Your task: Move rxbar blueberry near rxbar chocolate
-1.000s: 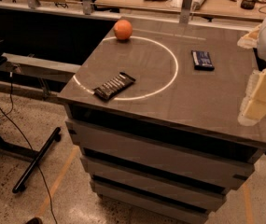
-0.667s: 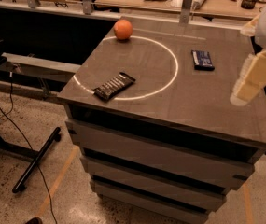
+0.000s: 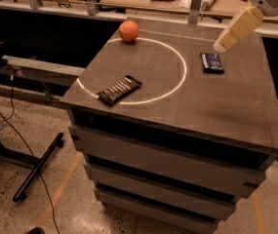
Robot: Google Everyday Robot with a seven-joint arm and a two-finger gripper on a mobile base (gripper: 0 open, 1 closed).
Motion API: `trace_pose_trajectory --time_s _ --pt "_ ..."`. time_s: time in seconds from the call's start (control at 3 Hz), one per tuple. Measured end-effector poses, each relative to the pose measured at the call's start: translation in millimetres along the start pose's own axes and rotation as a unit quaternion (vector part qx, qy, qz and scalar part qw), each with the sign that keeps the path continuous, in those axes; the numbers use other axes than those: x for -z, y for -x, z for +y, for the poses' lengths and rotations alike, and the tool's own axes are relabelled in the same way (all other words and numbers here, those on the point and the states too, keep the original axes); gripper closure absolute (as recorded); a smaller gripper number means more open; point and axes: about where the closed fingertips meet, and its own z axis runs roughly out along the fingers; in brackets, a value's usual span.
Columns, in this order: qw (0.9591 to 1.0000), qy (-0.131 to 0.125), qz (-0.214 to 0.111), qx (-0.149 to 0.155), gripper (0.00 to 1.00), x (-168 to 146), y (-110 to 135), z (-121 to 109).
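Observation:
The middle of the rxbar blueberry point(image 3: 211, 62) is next: next my gripper goes down and closes there, leaving both ends of the bar free.
The rxbar blueberry point(image 3: 211, 62), a small flat bar in a dark blue wrapper, lies on the dark table top point(image 3: 216, 106) at the back right, just outside a white circle. The rxbar chocolate point(image 3: 120, 89), in a black-brown wrapper with white lettering, lies at the front left on the circle's line. My gripper point(image 3: 221, 45) reaches down from the upper right. Its cream tip hangs just above and behind the blue bar, apart from it and holding nothing that I can see.
An orange point(image 3: 129, 31) sits at the table's back left on the white circle point(image 3: 182, 77). Metal posts point(image 3: 195, 4) and a cluttered bench stand behind the table. A black stand leg point(image 3: 36, 167) and cable lie on the floor at left.
My gripper has moved back and left from above the table's right front, and now hangs over the blue bar. The bars and the orange have not moved.

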Motion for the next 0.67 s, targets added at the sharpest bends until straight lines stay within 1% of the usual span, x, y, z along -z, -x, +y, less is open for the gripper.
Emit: trace_pose_trajectory --time_s 0.33,0.67 --pt "0.9963 -0.009 -0.031 -0.079 0.00 -40.0 0.8 -25.5" --pt "0.9756 -0.021 -0.049 -0.213 0.00 -93.1 -30.9 -32.7"
